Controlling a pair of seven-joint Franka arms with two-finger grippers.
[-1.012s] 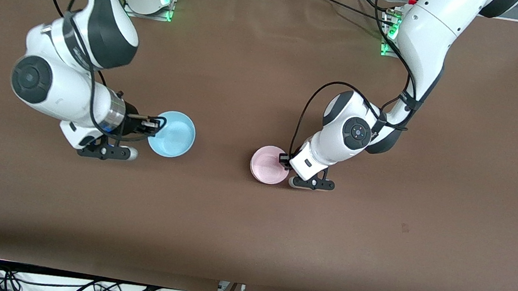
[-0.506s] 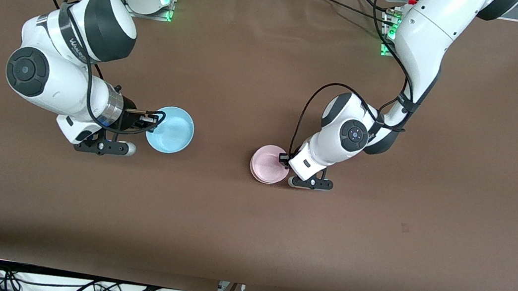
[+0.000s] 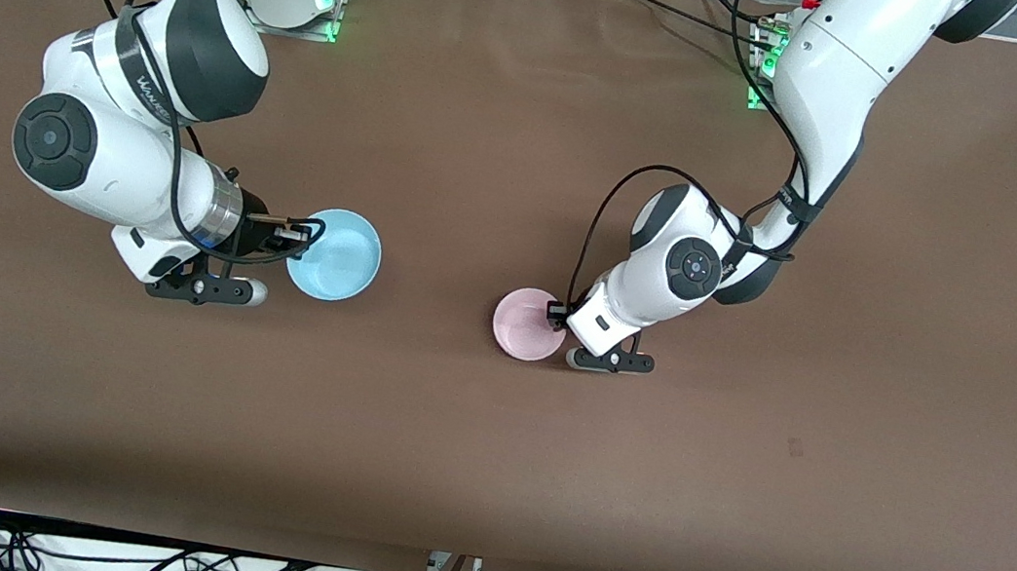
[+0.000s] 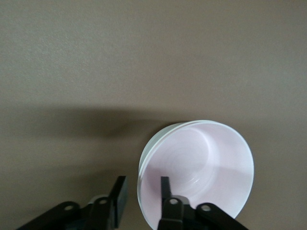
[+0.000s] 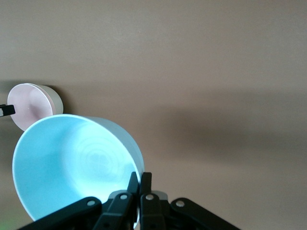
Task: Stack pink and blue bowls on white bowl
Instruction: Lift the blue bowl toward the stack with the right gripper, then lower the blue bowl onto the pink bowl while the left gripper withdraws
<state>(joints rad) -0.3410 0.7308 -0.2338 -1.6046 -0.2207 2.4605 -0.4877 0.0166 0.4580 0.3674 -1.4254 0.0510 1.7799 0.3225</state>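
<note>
I need to use my right gripper to let go of the light blue bowl inside the pale pink bowl [image 3: 531, 324] [image 5: 32, 105] near the middle of the table.
The pale pink bowl [image 3: 528, 324] sits nested in the white bowl near the table's middle. Only the white bowl's rim [image 4: 145, 155] shows, in the left wrist view, around the pink bowl [image 4: 201, 167]. My left gripper [image 3: 555, 317] is open at the stack's edge. Its fingers straddle the rim without clamping it [image 4: 141, 191]. My right gripper [image 3: 304, 237] is shut on the rim of the light blue bowl [image 3: 336, 255], toward the right arm's end of the table. In the right wrist view the blue bowl [image 5: 72, 163] hangs tilted from the closed gripper [image 5: 142, 184].
The brown table cover [image 3: 486, 459] is bare around both bowls. The pink bowl stack [image 5: 31, 103] shows far off in the right wrist view. Cables lie along the table edge nearest the front camera.
The right arm shifted the blue bowl slightly toward the robots' bases, then held still. The pink bowl settled down into the white bowl, whose edge no longer shows in the front view.
</note>
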